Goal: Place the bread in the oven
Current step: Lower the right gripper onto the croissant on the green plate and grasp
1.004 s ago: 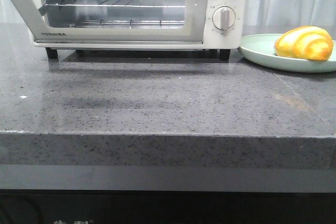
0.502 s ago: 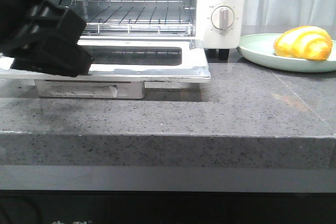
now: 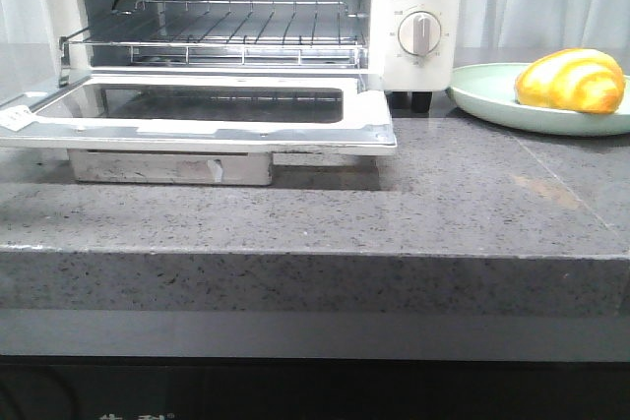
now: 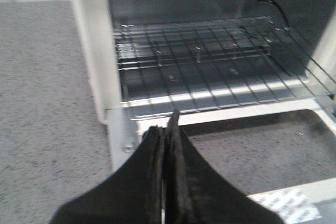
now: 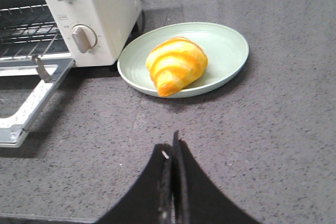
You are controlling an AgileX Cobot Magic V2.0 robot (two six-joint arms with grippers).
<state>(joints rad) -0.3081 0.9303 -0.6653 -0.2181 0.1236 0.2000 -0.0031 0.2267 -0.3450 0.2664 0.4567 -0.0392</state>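
Next, I bring my right gripper to the pale green plate and close it across the middle of the golden striped bread [image 3: 584, 73] [image 5: 178, 65], with one finger on each side.
The white oven [image 3: 413, 7] stands at the back left with its glass door [image 3: 197, 120] folded down flat and the wire rack [image 3: 236, 27] bare. The golden striped bread [image 3: 569, 81] lies on a pale green plate [image 3: 492, 95] to the oven's right. In the left wrist view my left gripper [image 4: 167, 124] is shut and empty, just in front of the door hinge and the rack [image 4: 210, 61]. In the right wrist view my right gripper [image 5: 172, 142] is shut and empty over the counter, short of the bread [image 5: 176, 65] and plate [image 5: 226, 45]. Neither gripper shows in the front view.
The oven's dials [image 3: 420, 34] face front, right of the opening. The open door [image 5: 31, 103] juts out over the grey stone counter [image 3: 394, 213], whose front edge runs across the front view. A white label [image 4: 286, 205] sits on the door's metal frame.
The oven door has gone from shut to fully folded down. The left arm, which crossed the front view half a second ago, has drawn out of that view.
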